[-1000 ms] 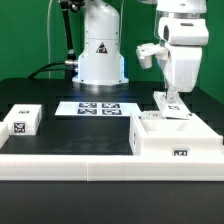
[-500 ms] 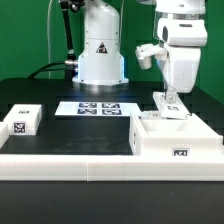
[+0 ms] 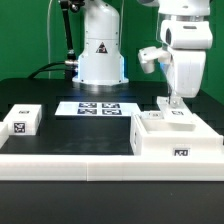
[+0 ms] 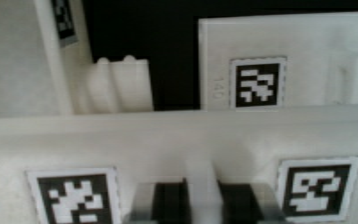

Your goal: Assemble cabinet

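My gripper needs to let go of the white tagged panel at the open side of the cabinet box [image 3: 190, 128], once the panel has been moved across into line with the box.
The cabinet box [image 3: 175, 140], big and white with a tag on its front, stands at the exterior view's right. My gripper [image 3: 178, 103] hangs over its top, shut on a small white tagged panel block [image 3: 179, 112] that it holds at the box's upper edge. In the wrist view this block [image 4: 176, 150] fills the foreground with two tags, and my dark fingertips [image 4: 165, 205] grip a thin white strip of it. Behind it stand a white tagged cabinet wall [image 4: 300, 60] and a ribbed white part [image 4: 123, 85]. Another small white tagged block [image 3: 22, 120] lies at the exterior view's left.
The marker board [image 3: 97, 107] lies flat at the middle of the black table, before the arm's white base [image 3: 100, 55]. A long white rail [image 3: 90, 165] edges the table's front.
My gripper and the panel block in it have shifted a little toward the exterior view's right and slightly down over the cabinet box. Nothing else has moved.
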Controlling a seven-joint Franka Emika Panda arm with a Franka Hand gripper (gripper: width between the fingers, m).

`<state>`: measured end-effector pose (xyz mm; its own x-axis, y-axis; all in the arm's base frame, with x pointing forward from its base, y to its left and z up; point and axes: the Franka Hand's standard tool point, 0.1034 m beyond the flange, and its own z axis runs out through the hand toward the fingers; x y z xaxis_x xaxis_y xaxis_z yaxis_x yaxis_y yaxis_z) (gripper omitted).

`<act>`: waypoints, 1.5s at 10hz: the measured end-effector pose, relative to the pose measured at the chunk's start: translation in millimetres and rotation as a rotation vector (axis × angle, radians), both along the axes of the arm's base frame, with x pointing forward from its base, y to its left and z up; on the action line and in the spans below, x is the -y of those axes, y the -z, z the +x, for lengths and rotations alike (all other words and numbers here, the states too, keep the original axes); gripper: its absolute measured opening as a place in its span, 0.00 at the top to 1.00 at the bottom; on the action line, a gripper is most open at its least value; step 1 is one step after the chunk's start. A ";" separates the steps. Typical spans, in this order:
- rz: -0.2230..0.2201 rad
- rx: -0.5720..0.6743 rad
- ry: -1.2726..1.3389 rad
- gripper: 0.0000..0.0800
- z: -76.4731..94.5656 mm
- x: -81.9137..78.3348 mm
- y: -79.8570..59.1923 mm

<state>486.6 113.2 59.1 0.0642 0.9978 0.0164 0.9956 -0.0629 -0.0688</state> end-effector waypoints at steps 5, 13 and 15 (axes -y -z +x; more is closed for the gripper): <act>0.020 0.043 0.004 0.91 23.3 2.1 0.1; 0.038 0.078 0.019 0.91 60.0 4.7 0.0; 0.043 0.089 0.029 0.91 77.3 6.0 -0.1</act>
